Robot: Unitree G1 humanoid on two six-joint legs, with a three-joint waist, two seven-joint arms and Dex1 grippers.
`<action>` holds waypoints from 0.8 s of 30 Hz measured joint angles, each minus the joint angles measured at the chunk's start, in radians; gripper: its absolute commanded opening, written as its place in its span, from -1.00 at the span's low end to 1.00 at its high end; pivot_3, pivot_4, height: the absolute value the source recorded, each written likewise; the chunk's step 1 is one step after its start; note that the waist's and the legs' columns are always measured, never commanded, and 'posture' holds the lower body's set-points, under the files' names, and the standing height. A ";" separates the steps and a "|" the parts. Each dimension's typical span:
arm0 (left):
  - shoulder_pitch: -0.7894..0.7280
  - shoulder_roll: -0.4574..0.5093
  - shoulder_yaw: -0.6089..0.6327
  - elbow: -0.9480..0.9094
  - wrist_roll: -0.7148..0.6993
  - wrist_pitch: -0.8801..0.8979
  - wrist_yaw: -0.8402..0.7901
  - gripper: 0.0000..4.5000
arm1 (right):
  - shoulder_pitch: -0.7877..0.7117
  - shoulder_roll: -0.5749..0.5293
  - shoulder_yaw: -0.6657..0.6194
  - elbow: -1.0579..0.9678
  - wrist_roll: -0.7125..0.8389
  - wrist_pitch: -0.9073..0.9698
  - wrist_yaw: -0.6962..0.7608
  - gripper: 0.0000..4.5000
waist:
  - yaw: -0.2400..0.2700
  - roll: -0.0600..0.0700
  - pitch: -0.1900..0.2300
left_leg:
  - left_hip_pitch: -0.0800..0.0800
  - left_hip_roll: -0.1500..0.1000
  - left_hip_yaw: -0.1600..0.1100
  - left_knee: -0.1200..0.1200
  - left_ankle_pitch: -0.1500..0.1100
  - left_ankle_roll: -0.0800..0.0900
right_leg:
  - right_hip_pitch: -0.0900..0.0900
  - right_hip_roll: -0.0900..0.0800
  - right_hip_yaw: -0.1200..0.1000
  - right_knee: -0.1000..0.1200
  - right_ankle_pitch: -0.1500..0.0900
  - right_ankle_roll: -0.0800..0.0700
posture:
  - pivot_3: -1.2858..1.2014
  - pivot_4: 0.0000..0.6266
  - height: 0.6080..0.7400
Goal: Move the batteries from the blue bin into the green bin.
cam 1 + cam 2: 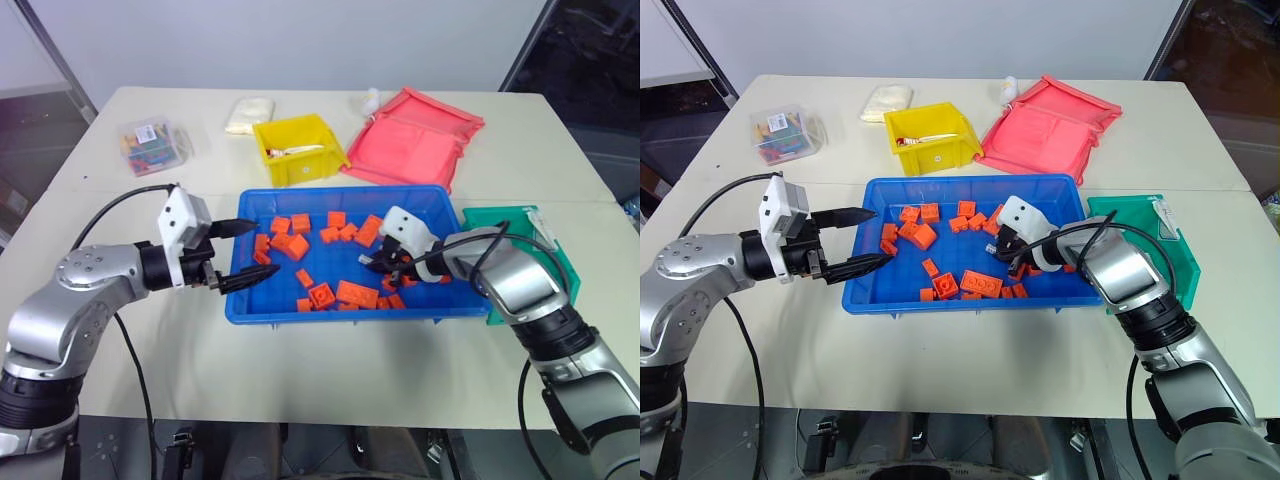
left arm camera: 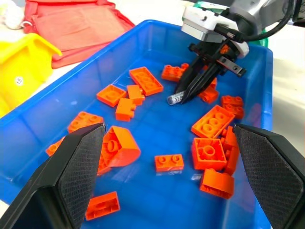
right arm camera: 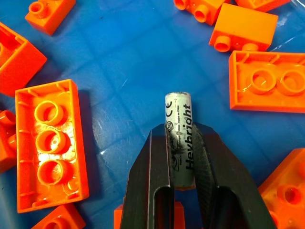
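Observation:
My right gripper will let go of the battery inside the green bin [image 1: 508, 273], at a spot that is close to the blue bin.
A slim silver-grey battery [image 3: 178, 119] with dark print lies low over the floor of the blue bin [image 1: 330, 193], and my right gripper [image 3: 180, 132] is shut on its lower half. From the left wrist view the same battery [image 2: 174, 98] pokes out of the black fingertips among orange bricks [image 2: 213, 120]. This grip sits in the bin's right part [image 1: 380, 264]. The green bin [image 1: 522, 226] stands just right of the blue one, behind my right forearm. My left gripper [image 1: 262, 248] hangs open over the blue bin's left rim, holding nothing.
Several orange bricks are scattered across the blue bin. Behind it stand a yellow bin [image 1: 298, 150] and a pink-red flat tray [image 1: 415, 140]. A clear box of coloured pieces [image 1: 153, 145] and a white bag [image 1: 248, 113] lie at the far left of the table.

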 measured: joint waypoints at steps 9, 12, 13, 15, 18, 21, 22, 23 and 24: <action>-0.107 -0.066 -0.009 0.060 -0.021 -0.013 -0.021 1.00 | -0.112 0.015 -0.038 0.005 0.003 0.026 -0.008 -0.98 | 0.001 0.000 0.000 | 0.000 0.000 0.000 0.001 0.000 0.000 | 0.000 0.000 0.000 0.000 0.000 0.000 | 0.03 -0.52 1.00; -0.169 -0.078 -0.036 0.113 -0.018 -0.032 -0.058 1.00 | -0.176 -0.050 -0.098 0.003 0.012 0.045 0.006 -0.98 | 0.007 0.000 0.000 | -0.001 0.000 0.000 0.001 0.000 0.000 | 0.000 0.000 0.000 0.000 0.000 0.000 | 0.03 -0.52 1.00; -0.188 -0.084 -0.045 0.135 -0.017 -0.033 -0.072 1.00 | -0.191 -0.073 -0.135 0.002 0.020 0.057 0.010 -0.98 | 0.009 0.000 0.000 | -0.001 0.000 0.000 0.001 0.000 0.000 | 0.000 0.000 0.000 0.000 0.000 0.000 | 0.03 -0.52 1.00; -0.218 -0.100 -0.064 0.170 -0.012 -0.045 -0.089 1.00 | -0.195 -0.119 -0.194 -0.006 0.042 0.080 0.021 -0.98 | 0.009 0.000 0.000 | -0.001 0.000 0.000 0.001 0.000 0.000 | 0.000 0.000 -0.001 -0.001 0.000 0.000 | 0.03 -0.52 1.00; -0.258 -0.131 -0.109 0.217 0.003 -0.063 -0.126 1.00 | -0.137 -0.236 -0.273 -0.032 0.052 0.107 0.036 -0.98 | 0.010 0.000 0.000 | -0.002 -0.001 0.000 0.001 -0.001 0.001 | 0.000 0.000 0.000 -0.001 0.000 0.000 | 0.03 -0.52 1.00; -0.287 -0.160 -0.133 0.268 0.023 -0.086 -0.154 1.00 | -0.046 -0.332 -0.348 -0.049 0.055 0.135 0.038 -0.98 | 0.005 0.000 0.000 | -0.002 0.000 0.001 0.001 -0.001 0.001 | -0.001 0.000 0.000 -0.001 0.000 0.000 | 0.03 -0.52 1.00; -0.296 -0.165 -0.140 0.282 0.027 -0.091 -0.163 1.00 | -0.021 -0.349 -0.374 -0.058 0.063 0.149 0.039 -0.98 | 0.001 0.000 0.000 | -0.001 0.000 0.001 0.001 -0.001 0.001 | -0.001 0.001 0.000 -0.001 0.000 0.000 | 0.03 -0.52 1.00; -0.310 -0.171 -0.148 0.296 0.030 -0.094 -0.173 1.00 | 0.004 -0.362 -0.403 -0.067 0.075 0.161 0.040 -0.98 | -0.002 0.000 0.000 | -0.001 0.001 0.001 0.001 -0.001 0.001 | -0.001 0.001 0.000 -0.001 0.000 0.000 | 0.03 -0.52 1.00; -0.318 -0.178 -0.151 0.305 0.033 -0.098 -0.182 1.00 | 0.021 -0.370 -0.424 -0.075 0.085 0.170 0.040 -0.98 | -0.004 0.000 0.000 | 0.000 0.001 0.001 0.001 -0.001 0.001 | -0.001 0.002 0.001 0.000 0.000 0.000 | 0.03 -0.52 1.00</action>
